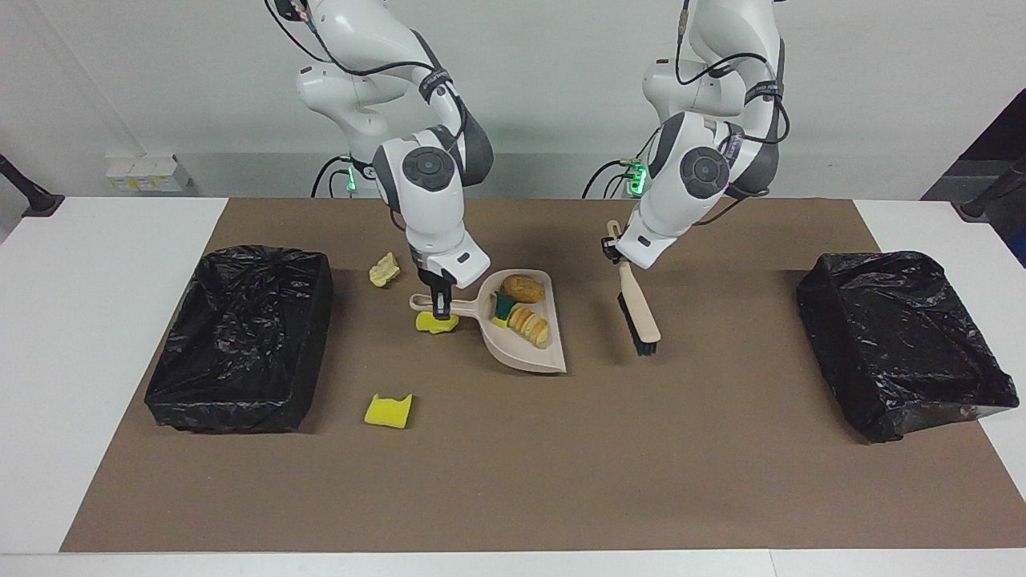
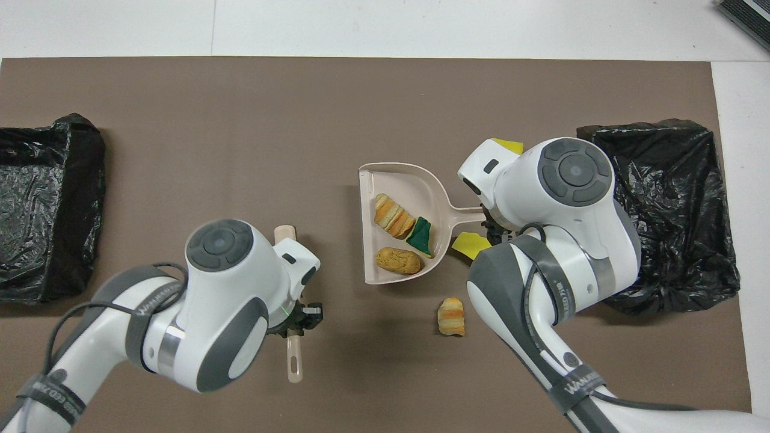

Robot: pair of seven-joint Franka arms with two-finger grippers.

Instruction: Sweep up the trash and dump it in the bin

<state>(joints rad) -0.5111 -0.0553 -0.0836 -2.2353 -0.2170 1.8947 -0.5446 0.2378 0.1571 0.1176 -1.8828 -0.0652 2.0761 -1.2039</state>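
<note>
Next, I release the beige brush from my left gripper on the bare brown mat, on the robot's side of the beige dustpan's open edge (image 2: 337, 356). The brush is now held beside the pan's lip.
My right gripper (image 1: 439, 307) is shut on the handle of the beige dustpan (image 1: 553, 357), which lies low over the mat's middle. In the pan are a golden-brown chunk (image 1: 523, 288), a green-backed sponge piece (image 1: 503, 307) and a striped bread-like piece (image 1: 530, 325). A yellow sponge scrap (image 1: 437, 324) lies under the handle. Another yellow scrap (image 1: 389, 410) lies farther from the robots. A bread-like chunk (image 1: 384, 271) lies nearer to them. My left gripper (image 1: 614, 248) is shut on the beige brush (image 1: 639, 308), bristles (image 1: 646, 346) down, beside the pan's open lip.
A black-lined bin (image 1: 240, 336) stands at the right arm's end of the brown mat, close to the loose scraps. A second black-lined bin (image 1: 902, 340) stands at the left arm's end. In the overhead view the right arm covers part of one yellow scrap (image 2: 508, 145).
</note>
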